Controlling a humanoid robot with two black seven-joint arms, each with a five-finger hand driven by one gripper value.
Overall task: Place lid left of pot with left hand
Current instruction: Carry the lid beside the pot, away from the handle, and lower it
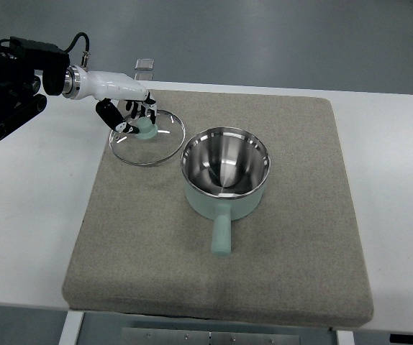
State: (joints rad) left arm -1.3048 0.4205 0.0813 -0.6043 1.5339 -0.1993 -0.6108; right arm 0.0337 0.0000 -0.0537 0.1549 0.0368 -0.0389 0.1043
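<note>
Next, my left gripper lets go of the glass lid on the grey mat [166,141] close beside the pot, toward the mat's back edge. The lid now sits low over the mat.
A mint-green pot [226,176] with a shiny steel inside stands uncovered near the middle of the grey mat [221,280], its handle [221,234] pointing toward the near edge. Just left of it and slightly farther back is the round glass lid [165,144] with a mint knob [147,131]. My left hand [133,119] comes in from the upper left on a white and black arm, and its dark fingers [125,130] curl around the knob. The lid sits low over the mat; I cannot tell whether its rim touches the cloth. The lid's edge lies close to the pot's rim.
The mat lies on a white table [26,215] with bare surface on both sides. A small clear stand [144,67] sits at the table's back edge behind the hand. The arm's black body [5,83] fills the upper left corner.
</note>
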